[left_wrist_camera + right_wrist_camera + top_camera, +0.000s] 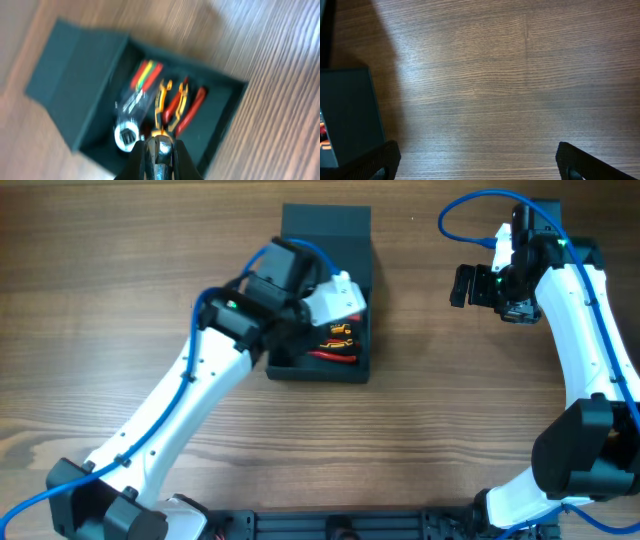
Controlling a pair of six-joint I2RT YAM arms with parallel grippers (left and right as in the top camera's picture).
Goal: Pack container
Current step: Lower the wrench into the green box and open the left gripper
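My left gripper will let go of the thin silver metal tool beside the red-handled pliers, along the container's near side [318, 364] [195, 140].
The dark teal-grey container [320, 372] stands open at the table's middle, its flap lid [326, 225] lying back. In the left wrist view the container [227, 120] holds red-handled pliers [192, 107], a clear case of small screwdrivers with coloured handles [145, 75] and a silvery socket [126, 135]. My left gripper [159, 155] hangs over the open box [345, 315], shut on the shiny metal wrench, and the yellow-handled pliers [161, 100] lie below it in the box. My right gripper [465, 285] is wide open and empty, over bare table right of the container [477, 165].
The container's outer wall [347, 115] shows at the left edge of the right wrist view. Wood-grain table surrounds the box on all sides. The right arm's blue cable [470, 220] loops at the back right.
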